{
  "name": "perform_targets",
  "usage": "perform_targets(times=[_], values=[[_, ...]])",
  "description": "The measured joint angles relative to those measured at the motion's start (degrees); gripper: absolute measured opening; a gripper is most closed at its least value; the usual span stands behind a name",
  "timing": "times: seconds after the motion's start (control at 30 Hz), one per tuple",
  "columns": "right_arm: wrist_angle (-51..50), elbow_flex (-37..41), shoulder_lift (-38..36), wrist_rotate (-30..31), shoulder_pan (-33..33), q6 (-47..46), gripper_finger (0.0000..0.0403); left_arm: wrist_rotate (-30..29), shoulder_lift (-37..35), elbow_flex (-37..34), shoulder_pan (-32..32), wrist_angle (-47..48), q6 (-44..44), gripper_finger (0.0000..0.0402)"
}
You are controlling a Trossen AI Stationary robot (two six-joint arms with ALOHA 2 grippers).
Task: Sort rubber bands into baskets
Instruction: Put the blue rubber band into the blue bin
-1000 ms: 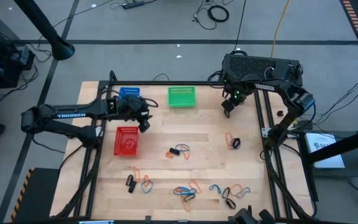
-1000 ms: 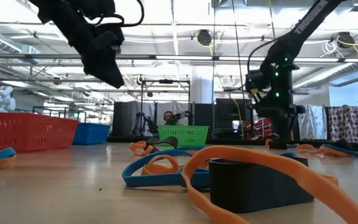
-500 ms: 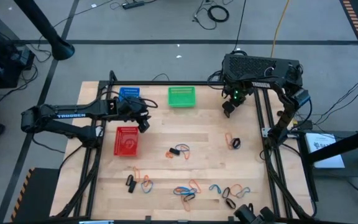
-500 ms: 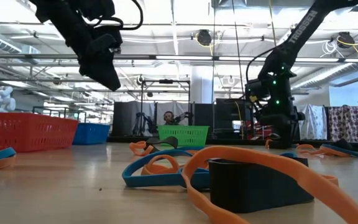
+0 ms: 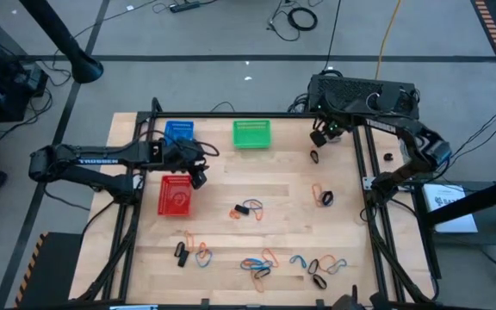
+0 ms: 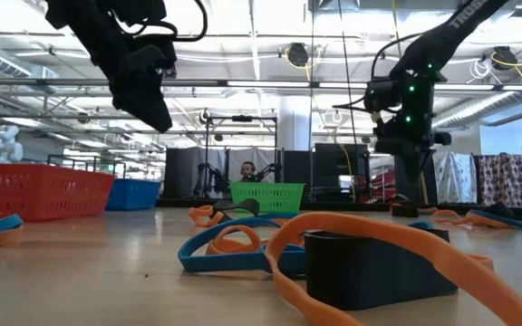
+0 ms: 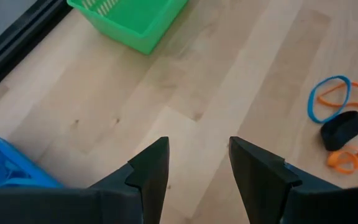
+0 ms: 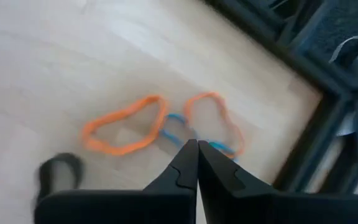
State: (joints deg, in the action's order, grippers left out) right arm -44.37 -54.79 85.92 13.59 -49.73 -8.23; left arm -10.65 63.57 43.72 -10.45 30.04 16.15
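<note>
Next, my right gripper opens and pinches where they cross (image 8: 162, 129), as the blue rubber band is tangled with the orange ones, to work the bands apart before sorting them.
Three baskets stand at the table's far left: blue (image 5: 179, 131), green (image 5: 251, 133) and red (image 5: 176, 195). My left gripper (image 5: 198, 175) hangs open between the blue and red baskets, with nothing between its fingers (image 7: 197, 146). My right gripper (image 5: 318, 140) is shut above the table, right of the green basket. A small black rubber band (image 5: 314, 157) lies on the table, clear of its tips. Loose orange, blue and black rubber bands lie flat on the wood at the centre (image 5: 248, 209), toward the right edge (image 5: 321, 195) and along the near edge (image 5: 261, 263). My right gripper holds nothing between the two fingertips, which point steeply down. The black loop lies loose on the table. The right wrist view shows the shut fingers (image 8: 185, 162), and the black band on the wood at the left.
The table's dark frame rail (image 5: 357, 164) runs close by on the right of my right gripper. Two orange bands and a blue one (image 8: 166, 127) lie on the wood beneath it. More bands lie at the near left (image 5: 192, 251) and near right (image 5: 321, 265).
My right gripper has shut down at the table and then risen, and the black rubber band now shows lying on the table. My left gripper has stayed open and in place.
</note>
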Motion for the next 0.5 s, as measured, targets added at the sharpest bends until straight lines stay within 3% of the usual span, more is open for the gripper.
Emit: perform_targets(times=[0.27,0.5], values=[[3.4,3.8,2.3,-0.4,0.7,-0.4,0.0006,-0.9,0.0,0.0,2.7,0.0,0.1,0.0176],[11.4,6.3,2.2,-0.4,0.7,2.9,0.0053,-4.7,0.0,0.0,3.0,0.0,-0.3,0.0176]])
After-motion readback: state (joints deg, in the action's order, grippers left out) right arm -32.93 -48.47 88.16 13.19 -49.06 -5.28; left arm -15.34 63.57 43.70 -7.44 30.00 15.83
